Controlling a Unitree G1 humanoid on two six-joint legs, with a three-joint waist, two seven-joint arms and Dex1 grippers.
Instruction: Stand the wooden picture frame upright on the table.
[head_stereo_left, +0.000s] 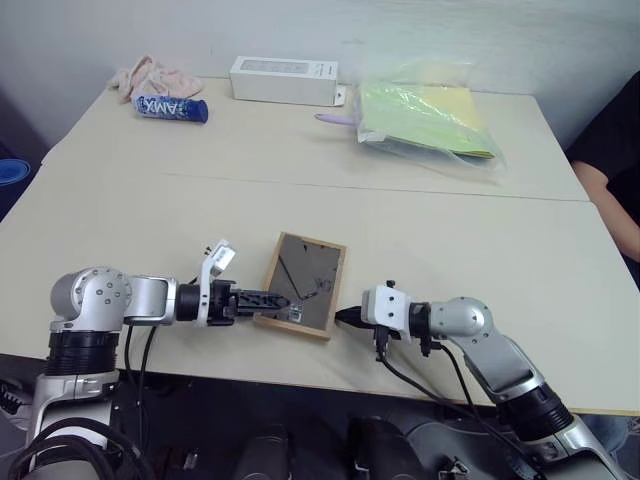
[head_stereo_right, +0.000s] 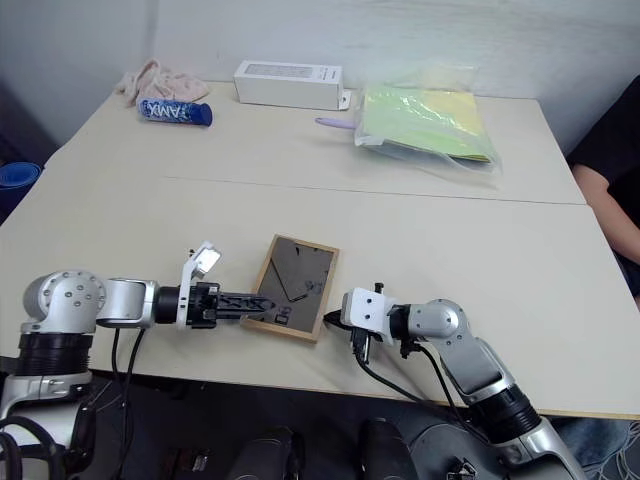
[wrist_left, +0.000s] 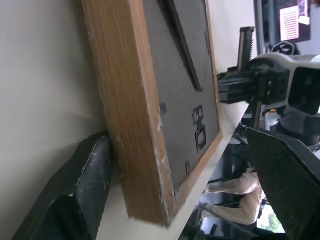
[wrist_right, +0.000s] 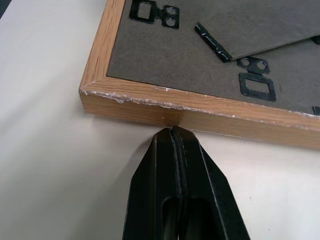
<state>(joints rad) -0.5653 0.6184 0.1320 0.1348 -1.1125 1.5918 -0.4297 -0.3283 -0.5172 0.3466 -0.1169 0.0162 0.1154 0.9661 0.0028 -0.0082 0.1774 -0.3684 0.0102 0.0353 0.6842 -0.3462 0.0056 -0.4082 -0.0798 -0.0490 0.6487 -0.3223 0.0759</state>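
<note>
My right gripper's shut fingers only press the frame's wooden edge, so it should open and raise the support leg on the frame's back before the frame is stood up.
The wooden picture frame (head_stereo_left: 305, 280) lies flat near the front edge of the table (head_stereo_left: 300, 200), its dark back board and fold-out stand facing up. My left gripper (head_stereo_left: 283, 304) is open at the frame's near left corner. One finger (wrist_left: 85, 190) rests on the table against the wooden edge and the other finger (wrist_left: 290, 185) hovers over the back board. My right gripper (head_stereo_left: 343, 318) is shut and empty, its closed tips (wrist_right: 172, 134) touching the frame's right-hand wooden edge (wrist_right: 200, 107).
At the back of the table are a white oblong box (head_stereo_left: 283, 80), a blue can (head_stereo_left: 171, 108), a pink cloth (head_stereo_left: 150, 75), a purple pen (head_stereo_left: 335, 118) and a yellow-green plastic folder (head_stereo_left: 425, 120). A person's arm (head_stereo_left: 610, 190) is at the right edge.
</note>
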